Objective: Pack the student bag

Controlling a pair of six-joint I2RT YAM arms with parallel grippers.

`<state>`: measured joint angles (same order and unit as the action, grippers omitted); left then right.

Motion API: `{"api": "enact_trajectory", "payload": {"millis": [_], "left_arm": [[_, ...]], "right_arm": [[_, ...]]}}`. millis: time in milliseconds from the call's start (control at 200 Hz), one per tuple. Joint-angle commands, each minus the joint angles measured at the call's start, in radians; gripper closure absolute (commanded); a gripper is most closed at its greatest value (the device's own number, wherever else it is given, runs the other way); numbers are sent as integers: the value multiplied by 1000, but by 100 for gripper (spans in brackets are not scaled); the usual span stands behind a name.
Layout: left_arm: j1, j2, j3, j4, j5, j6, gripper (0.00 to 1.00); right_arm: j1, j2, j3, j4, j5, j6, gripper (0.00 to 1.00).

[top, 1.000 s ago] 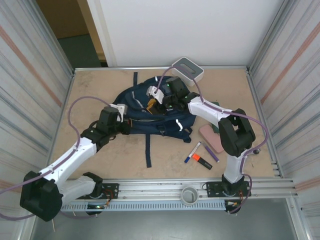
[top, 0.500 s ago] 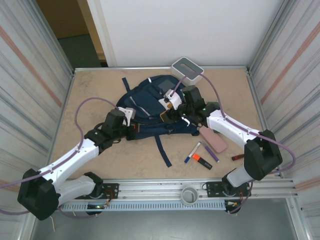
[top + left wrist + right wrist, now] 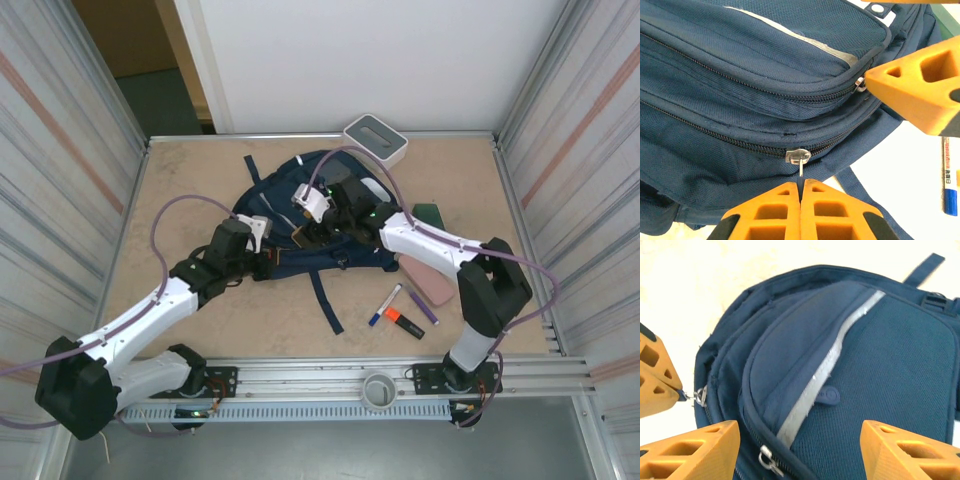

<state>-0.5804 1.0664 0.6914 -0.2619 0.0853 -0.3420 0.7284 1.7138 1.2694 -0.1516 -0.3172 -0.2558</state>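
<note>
The bag is lying loose under the open fingers of my right gripper, so my right gripper will pinch the bag's fabric (image 3: pixel 835 122) beside the main zipper before my left gripper pulls.
The student bag (image 3: pixel 290 200), navy with a grey reflective strip (image 3: pixel 835 365), lies flat in the middle of the table. My left gripper (image 3: pixel 801 181) is at the bag's near edge, shut on the thin metal zipper pull (image 3: pixel 798 156) of the main zipper. My right gripper (image 3: pixel 800 450) hovers over the front pocket with its jaws wide apart and nothing between them. A second zipper pull (image 3: pixel 766 459) lies just below it. In the top view the left gripper (image 3: pixel 262 258) and the right gripper (image 3: pixel 310 225) are close together over the bag.
A white-grey box (image 3: pixel 376 138) stands at the back edge. To the bag's right lie a pink case (image 3: pixel 425 278), a blue marker (image 3: pixel 385 305), a purple pen (image 3: pixel 422 303), an orange highlighter (image 3: pixel 405 323) and a dark green item (image 3: pixel 430 213). A loose strap (image 3: pixel 325 300) trails toward the front. Striped curtains close both sides.
The right gripper has opened wider and swung back left over the bag's front pocket. The bag and its strap shifted slightly earlier. The left gripper stays shut on the zipper pull.
</note>
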Motion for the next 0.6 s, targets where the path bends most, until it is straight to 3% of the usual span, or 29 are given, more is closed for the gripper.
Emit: {"api": "enact_trajectory", "payload": {"millis": [0,220,306,496,591], "left_arm": [[-10,-5,8,15,0,-4,100],[-10,-6,11,5,-20,-3,100],[-9,-9,11,1,-30,-3,100],[11,-18,13,-25,-76,3,100],[52,-26,10,-37,-105,6,100]], "right_arm": [[7,58,61,-30,-92,-71,37],[9,107,77,-28,-150,-82,37],[6,126,85,-27,-134,-82,42],[-23,110,60,-26,-140,-86,86],[-40,72,23,-24,-157,-105,99]]}}
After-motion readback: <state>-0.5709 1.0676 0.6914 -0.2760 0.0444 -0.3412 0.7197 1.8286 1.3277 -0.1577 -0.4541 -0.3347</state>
